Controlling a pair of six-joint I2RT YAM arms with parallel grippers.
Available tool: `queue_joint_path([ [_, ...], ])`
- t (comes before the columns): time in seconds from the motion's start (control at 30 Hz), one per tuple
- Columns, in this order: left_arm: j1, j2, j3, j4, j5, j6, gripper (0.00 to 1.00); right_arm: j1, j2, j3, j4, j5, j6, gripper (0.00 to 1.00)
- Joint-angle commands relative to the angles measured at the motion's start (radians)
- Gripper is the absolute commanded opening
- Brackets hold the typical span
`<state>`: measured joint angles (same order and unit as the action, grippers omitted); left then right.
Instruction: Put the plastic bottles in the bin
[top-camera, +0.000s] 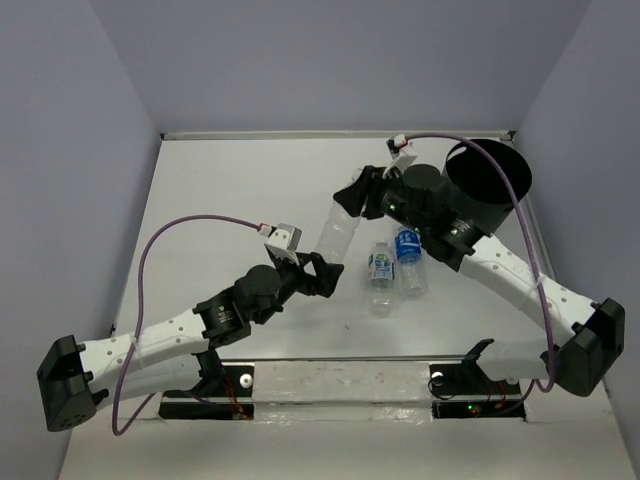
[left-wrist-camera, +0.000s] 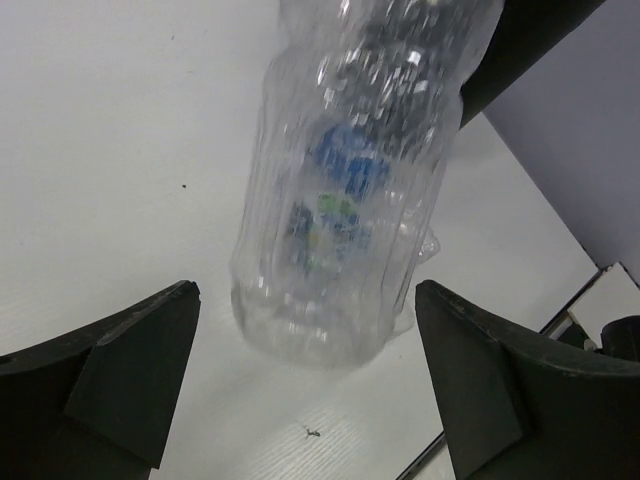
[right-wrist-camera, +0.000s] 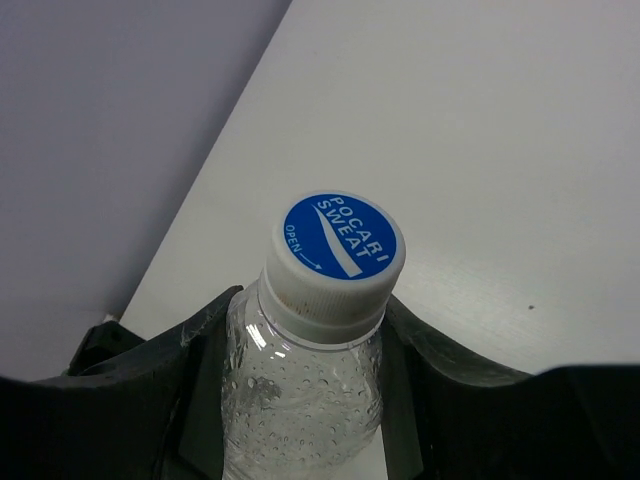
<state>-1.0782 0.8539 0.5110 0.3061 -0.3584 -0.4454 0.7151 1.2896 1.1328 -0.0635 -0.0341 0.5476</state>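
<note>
Next, my left gripper goes to the bottle with the blue-green label and closes on that bottle's clear lower part (top-camera: 380, 294), near its base.
My right gripper (top-camera: 353, 198) is shut on the neck of a clear bottle (top-camera: 333, 238) with a white cap topped in blue (right-wrist-camera: 335, 255), and holds it tilted above the table. In the left wrist view the bottle's base (left-wrist-camera: 330, 310) hangs between my open fingers without touching them. My left gripper (top-camera: 324, 274) is open, just below that base. Two more clear bottles lie side by side on the table, one with a blue-green label (top-camera: 380, 276) and one with a blue label (top-camera: 408, 260). The black bin (top-camera: 490, 182) stands at the far right behind the right arm.
Pale walls close the table at the left, back and right. The right arm's forearm (top-camera: 500, 265) runs between the lying bottles and the bin. Purple cables (top-camera: 180, 225) arch over both arms. A dark rail (top-camera: 340, 408) runs along the near edge.
</note>
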Motion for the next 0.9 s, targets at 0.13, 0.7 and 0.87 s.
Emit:
queue_joint_path([
  [0.13,-0.003,0.04,0.036,0.025,0.021,0.001,0.99,-0.224,-0.133,0.281,-0.122,0.472,-0.303,0.17],
  [0.7,-0.037,0.591,0.317,-0.027,0.073,-0.108,0.99,-0.564,-0.03,0.322,-0.124,0.735,-0.604,0.2],
  [0.87,-0.049,0.684,0.374,-0.059,0.065,-0.105,0.99,-0.597,0.023,0.288,-0.127,0.698,-0.587,0.23],
])
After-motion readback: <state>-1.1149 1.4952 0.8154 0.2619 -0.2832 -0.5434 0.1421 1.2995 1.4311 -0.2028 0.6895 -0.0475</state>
